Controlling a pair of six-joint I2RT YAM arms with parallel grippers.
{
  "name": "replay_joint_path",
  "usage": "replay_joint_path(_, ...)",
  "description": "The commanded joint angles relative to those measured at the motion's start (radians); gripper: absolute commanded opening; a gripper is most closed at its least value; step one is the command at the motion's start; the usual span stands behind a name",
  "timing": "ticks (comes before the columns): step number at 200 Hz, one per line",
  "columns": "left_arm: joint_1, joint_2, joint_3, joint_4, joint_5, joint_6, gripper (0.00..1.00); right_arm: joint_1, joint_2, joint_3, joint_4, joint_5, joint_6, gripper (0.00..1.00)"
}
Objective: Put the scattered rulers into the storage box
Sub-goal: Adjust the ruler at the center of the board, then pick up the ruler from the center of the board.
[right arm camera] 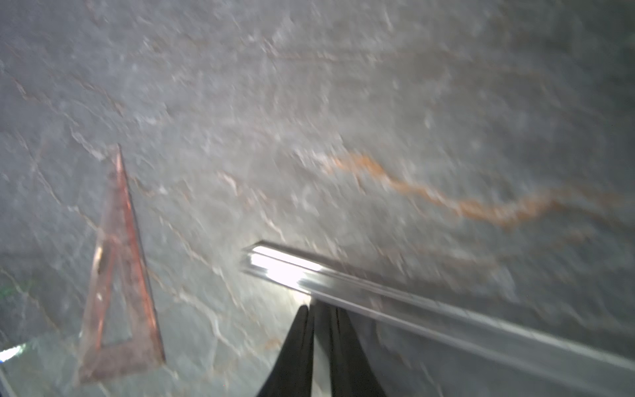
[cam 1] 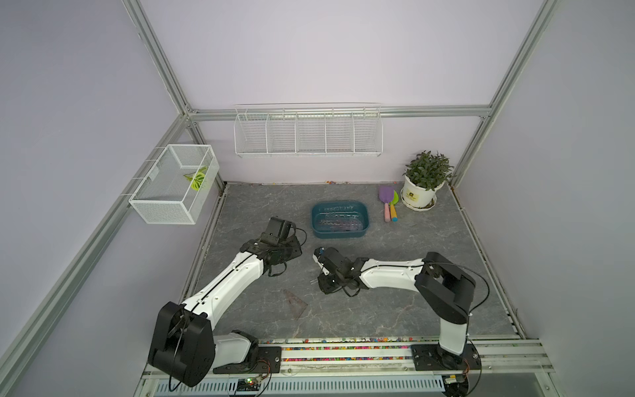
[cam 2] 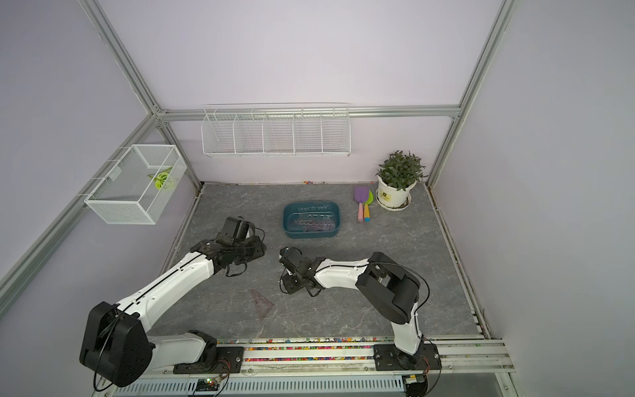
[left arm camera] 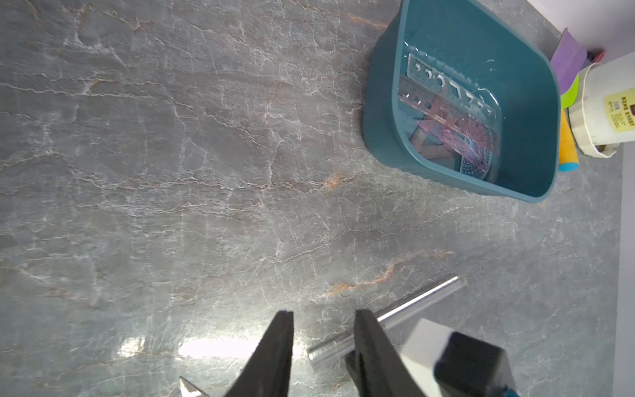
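Observation:
The clear ruler is tilted across my right gripper's fingers near one end, so next my right gripper puts the ruler down, turns and grabs the ruler's middle (left arm camera: pixel 399 315).
The teal storage box (cam 1: pixel 361 232) (cam 2: pixel 288 232) (left arm camera: pixel 385 130) stands mid-table with several see-through rulers (left arm camera: pixel 453 113) lying in it. A brown triangle ruler (cam 1: pixel 296 301) (cam 2: pixel 262 303) (right arm camera: pixel 120 292) lies flat near the front. My right gripper (right arm camera: pixel 313 306) (cam 1: pixel 319 282) is shut on the long edge of a clear straight ruler (right arm camera: pixel 429 309) (left arm camera: pixel 412 306), which hangs tilted just above the table. My left gripper (left arm camera: pixel 323 312) (cam 1: pixel 292 249) stands open with nothing between its fingers, left of the box and close beside the clear ruler's end.
Purple and green toy shovels (cam 1: pixel 389 202) lie beside a potted plant (cam 1: pixel 421 192) at the back right. A white mesh basket (cam 1: pixel 173 190) hangs on the left wall and a long wire rack (cam 1: pixel 307 135) on the back wall. Coloured beads line the front rail (cam 1: pixel 343 348).

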Motion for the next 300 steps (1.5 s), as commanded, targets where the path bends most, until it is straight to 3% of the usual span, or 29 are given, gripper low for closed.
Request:
replay_joint_path(1,0.028,-0.029,-0.016,-0.019,0.039,-0.002,0.36,-0.017,0.028,0.048,-0.072,-0.033,-0.042,0.16)
replay_joint_path(16,0.046,-0.042,-0.012,-0.029,0.064,0.006,0.36,-0.041,-0.012,0.060,-0.103,-0.060,-0.108,0.20)
replay_joint_path(50,0.071,-0.076,0.011,-0.061,0.071,0.048,0.36,-0.091,-0.091,0.158,-0.297,-0.120,-0.433,0.30)
replay_joint_path(75,0.080,-0.099,0.024,-0.081,0.055,0.065,0.36,-0.143,-0.068,0.248,-0.500,-0.261,-0.690,0.38)
replay_joint_path(90,0.086,-0.107,0.027,-0.091,0.047,0.073,0.36,-0.140,-0.066,0.250,-0.569,-0.252,-0.900,0.40)
replay_joint_path(125,0.100,-0.128,0.032,-0.111,0.035,0.099,0.36,-0.151,-0.056,0.278,-0.603,-0.192,-1.096,0.42)
replay_joint_path(207,0.154,-0.135,0.029,-0.106,0.075,0.138,0.36,-0.169,0.118,0.445,-0.709,-0.124,-1.261,0.39)
replay_joint_path(300,0.228,-0.132,0.022,-0.079,0.179,0.150,0.36,-0.165,0.184,0.473,-0.659,-0.080,-1.285,0.37)
